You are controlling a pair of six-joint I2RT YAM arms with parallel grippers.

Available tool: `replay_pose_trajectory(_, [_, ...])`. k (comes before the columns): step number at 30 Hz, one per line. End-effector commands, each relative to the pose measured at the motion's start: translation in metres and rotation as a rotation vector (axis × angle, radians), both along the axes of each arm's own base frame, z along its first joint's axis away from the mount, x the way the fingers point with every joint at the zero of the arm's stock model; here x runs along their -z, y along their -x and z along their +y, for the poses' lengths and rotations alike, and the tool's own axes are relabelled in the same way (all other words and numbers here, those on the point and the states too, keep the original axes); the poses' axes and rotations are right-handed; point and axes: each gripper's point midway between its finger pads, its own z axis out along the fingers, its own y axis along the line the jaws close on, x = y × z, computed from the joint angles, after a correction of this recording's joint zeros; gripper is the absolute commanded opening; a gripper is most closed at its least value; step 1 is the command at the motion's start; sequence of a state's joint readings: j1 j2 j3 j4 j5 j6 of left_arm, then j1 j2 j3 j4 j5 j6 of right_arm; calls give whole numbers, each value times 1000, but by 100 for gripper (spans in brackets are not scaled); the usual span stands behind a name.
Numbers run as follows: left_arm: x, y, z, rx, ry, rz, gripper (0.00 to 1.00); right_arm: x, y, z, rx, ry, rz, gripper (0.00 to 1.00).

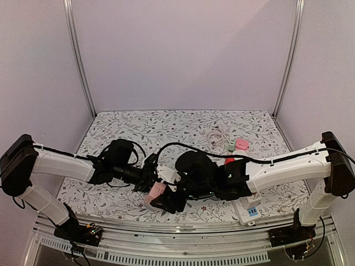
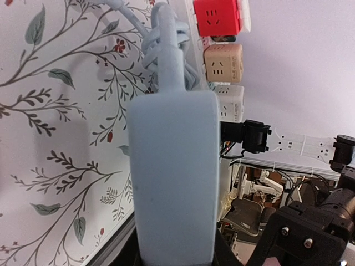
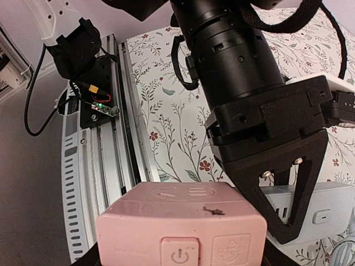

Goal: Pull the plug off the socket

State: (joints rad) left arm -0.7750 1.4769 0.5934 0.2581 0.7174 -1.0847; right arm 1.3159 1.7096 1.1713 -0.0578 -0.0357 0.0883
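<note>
Next, my left gripper releases the pale blue strip on its own side of the flowered table (image 1: 122, 167), midway front to back.
A pink cube socket (image 3: 183, 221) with a power button fills the bottom of the right wrist view, and my right gripper (image 3: 180, 261) is shut on it. In the top view the socket (image 1: 156, 190) sits at the table's front centre, where both grippers meet. A pale, flat power strip (image 2: 172, 177) with its cable (image 2: 166, 44) runs up the left wrist view, its base between the jaws of my left gripper (image 2: 175, 259), which press on both of its sides. In the right wrist view, the left gripper's black fingers (image 3: 283, 188) straddle a pale power strip (image 3: 324, 213) beside the socket.
A white power strip (image 1: 247, 208) lies at the front right. Red (image 2: 217, 15), beige (image 2: 223, 64) and white (image 2: 230, 102) cube sockets sit in a row. A coiled white cable (image 1: 215, 133) lies at the back. The metal front rail (image 3: 105, 166) runs close by.
</note>
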Motion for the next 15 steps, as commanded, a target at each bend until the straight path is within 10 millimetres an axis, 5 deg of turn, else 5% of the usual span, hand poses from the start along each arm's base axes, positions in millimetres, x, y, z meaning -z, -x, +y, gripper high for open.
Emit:
replay_pose_trajectory(1, [-4, 18, -6, 86, 40, -19, 5, -30, -29, 10, 105, -95, -76, 29])
replay_pose_trajectory(9, [-10, 19, -4, 112, 38, -89, 0, -24, -52, 5, 171, -134, 97, 29])
replay_pose_trajectory(15, [-13, 19, -2, 111, 33, -108, 0, -22, -51, 7, 171, -161, 171, 29])
